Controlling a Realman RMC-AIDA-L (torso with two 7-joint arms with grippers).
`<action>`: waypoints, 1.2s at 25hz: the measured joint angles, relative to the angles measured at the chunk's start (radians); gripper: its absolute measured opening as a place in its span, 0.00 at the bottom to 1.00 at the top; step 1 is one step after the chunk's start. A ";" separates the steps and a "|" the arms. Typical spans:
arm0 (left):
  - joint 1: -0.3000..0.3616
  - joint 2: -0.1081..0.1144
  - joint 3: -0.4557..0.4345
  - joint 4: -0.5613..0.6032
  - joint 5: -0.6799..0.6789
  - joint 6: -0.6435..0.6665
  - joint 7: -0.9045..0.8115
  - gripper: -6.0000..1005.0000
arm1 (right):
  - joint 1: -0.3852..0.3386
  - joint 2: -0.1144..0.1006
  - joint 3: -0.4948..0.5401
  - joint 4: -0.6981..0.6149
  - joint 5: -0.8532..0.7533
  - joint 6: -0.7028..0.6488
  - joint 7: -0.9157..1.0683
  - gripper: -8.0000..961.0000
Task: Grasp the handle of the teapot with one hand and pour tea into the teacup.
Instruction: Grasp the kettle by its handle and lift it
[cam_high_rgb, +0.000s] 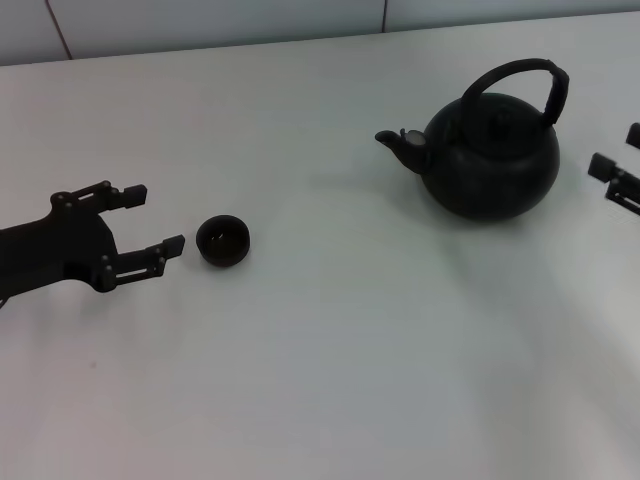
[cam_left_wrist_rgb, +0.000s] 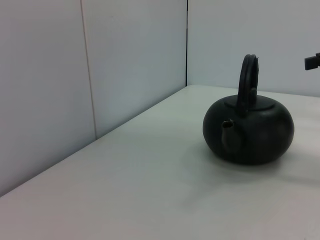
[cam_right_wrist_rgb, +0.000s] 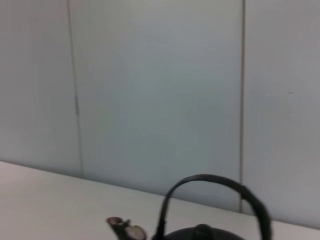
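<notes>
Next, my right gripper moves to the upright part of the teapot's handle (cam_high_rgb: 557, 98) (cam_right_wrist_rgb: 263, 216) farthest from the spout and closes there.
The round black teapot (cam_high_rgb: 490, 160) stands at the back right of the white table (cam_high_rgb: 330, 350), its spout (cam_high_rgb: 400, 145) pointing left. Its arched handle (cam_high_rgb: 520, 75) rises upright over the lid. The tiny dark teacup (cam_high_rgb: 222, 241) stands at the left, far from the pot. My left gripper (cam_high_rgb: 155, 220) is open and empty, just left of the teacup and not touching it. My right gripper (cam_high_rgb: 618, 150) is open at the right edge, just right of the teapot and apart from it. The teapot (cam_left_wrist_rgb: 248, 130) and its handle (cam_left_wrist_rgb: 247, 82) show in the left wrist view. The right wrist view shows the handle (cam_right_wrist_rgb: 215, 182) and spout (cam_right_wrist_rgb: 125, 230).
A pale panelled wall (cam_high_rgb: 200, 25) runs along the table's far edge, behind the teapot. A tip of the right gripper (cam_left_wrist_rgb: 312, 61) shows in the left wrist view beyond the pot. Bare table lies between the cup and the pot.
</notes>
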 joint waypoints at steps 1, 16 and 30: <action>0.001 0.000 0.000 0.000 0.000 0.001 0.000 0.79 | 0.002 -0.001 0.009 0.000 0.000 0.001 -0.003 0.66; -0.003 -0.001 -0.015 -0.009 -0.004 -0.001 -0.006 0.79 | 0.123 -0.009 0.048 0.112 -0.003 0.111 -0.060 0.66; -0.007 -0.001 -0.045 -0.010 -0.004 -0.005 -0.006 0.79 | 0.201 -0.011 0.048 0.167 -0.004 0.194 -0.084 0.65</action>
